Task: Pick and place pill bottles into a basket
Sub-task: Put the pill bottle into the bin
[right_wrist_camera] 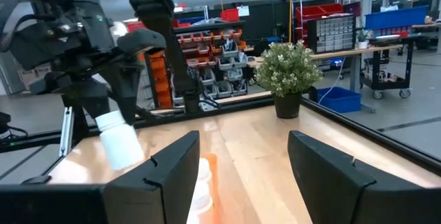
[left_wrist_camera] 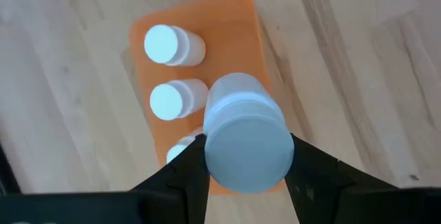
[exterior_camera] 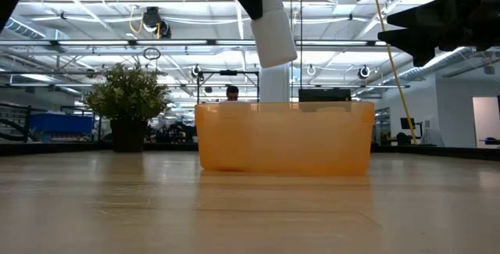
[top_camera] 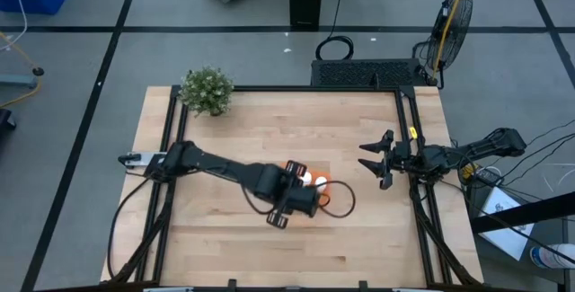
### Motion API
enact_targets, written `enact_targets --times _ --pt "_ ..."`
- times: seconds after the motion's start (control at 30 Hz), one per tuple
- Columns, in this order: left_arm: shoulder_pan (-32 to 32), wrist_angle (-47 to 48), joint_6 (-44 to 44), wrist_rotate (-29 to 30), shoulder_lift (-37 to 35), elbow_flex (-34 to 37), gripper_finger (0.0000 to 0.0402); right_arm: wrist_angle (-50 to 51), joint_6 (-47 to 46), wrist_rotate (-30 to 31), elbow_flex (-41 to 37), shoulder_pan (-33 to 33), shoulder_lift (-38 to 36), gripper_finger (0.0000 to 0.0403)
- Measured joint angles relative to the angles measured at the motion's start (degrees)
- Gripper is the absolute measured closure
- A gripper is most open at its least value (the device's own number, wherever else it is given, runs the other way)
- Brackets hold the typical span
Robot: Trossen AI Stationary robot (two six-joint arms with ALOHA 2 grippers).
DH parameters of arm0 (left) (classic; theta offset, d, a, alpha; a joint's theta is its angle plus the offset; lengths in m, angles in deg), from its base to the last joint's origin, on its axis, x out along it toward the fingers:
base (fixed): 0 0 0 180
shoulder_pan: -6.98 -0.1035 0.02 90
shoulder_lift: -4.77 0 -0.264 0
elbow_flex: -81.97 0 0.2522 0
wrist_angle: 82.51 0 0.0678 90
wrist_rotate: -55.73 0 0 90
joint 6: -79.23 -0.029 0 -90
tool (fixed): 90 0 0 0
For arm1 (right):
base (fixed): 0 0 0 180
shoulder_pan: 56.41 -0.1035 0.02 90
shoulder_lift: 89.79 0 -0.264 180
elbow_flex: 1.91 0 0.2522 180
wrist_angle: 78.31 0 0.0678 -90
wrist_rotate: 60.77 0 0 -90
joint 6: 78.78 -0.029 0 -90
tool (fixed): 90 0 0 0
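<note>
Next, my left gripper releases the white pill bottle, now held above the basket's near end, in the orange basket (top_camera: pixel 303 200) (left_wrist_camera: pixel 238 90), next to the middle bottle of the row.
The orange basket (top_camera: pixel 323 185) stands on the table's middle; in the low view it shows as (exterior_camera: pixel 285 138). Three white pill bottles (left_wrist_camera: pixel 172 45) (left_wrist_camera: pixel 176 100) (left_wrist_camera: pixel 180 149) show in it, in a row. My left gripper (top_camera: pixel 301 200) is above the basket's near end, shut on another white pill bottle (left_wrist_camera: pixel 244 138), which shows above the basket in the low view (exterior_camera: pixel 275 29). My right gripper (top_camera: pixel 368 159) is open and empty, off the table surface toward the right edge. Its wrist view shows the held bottle (right_wrist_camera: pixel 120 141). My left gripper pinches the pill bottle by two opposite sides of its upper end (left_wrist_camera: pixel 207 156) between its two fingers (left_wrist_camera: pixel 182 176). The fingers come from above, pointing down. The bottle hangs below them, slightly tilted, lifted clear above the basket (left_wrist_camera: pixel 238 17).
A green potted plant (top_camera: pixel 207 90) stands at the table's far left corner. Black rails (top_camera: pixel 296 88) frame the table. A black cable loop (top_camera: pixel 340 204) on my left arm hangs above the table. Bare wood lies near and far of the basket.
</note>
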Motion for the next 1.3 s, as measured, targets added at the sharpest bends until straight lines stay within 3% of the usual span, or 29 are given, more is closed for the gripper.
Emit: enact_targets --times 0.57,1.3 --pt "-8.06 -3.6 -2.98 -4.95 2.02 0.07 0.0242 0.09 1.13 -0.04 -0.02 0.02 0.02 0.019" --pt "-9.01 -2.24 -2.37 -13.97 7.59 0.31 0.0242 0.15 0.98 -1.51 -0.04 0.0 0.06 0.019"
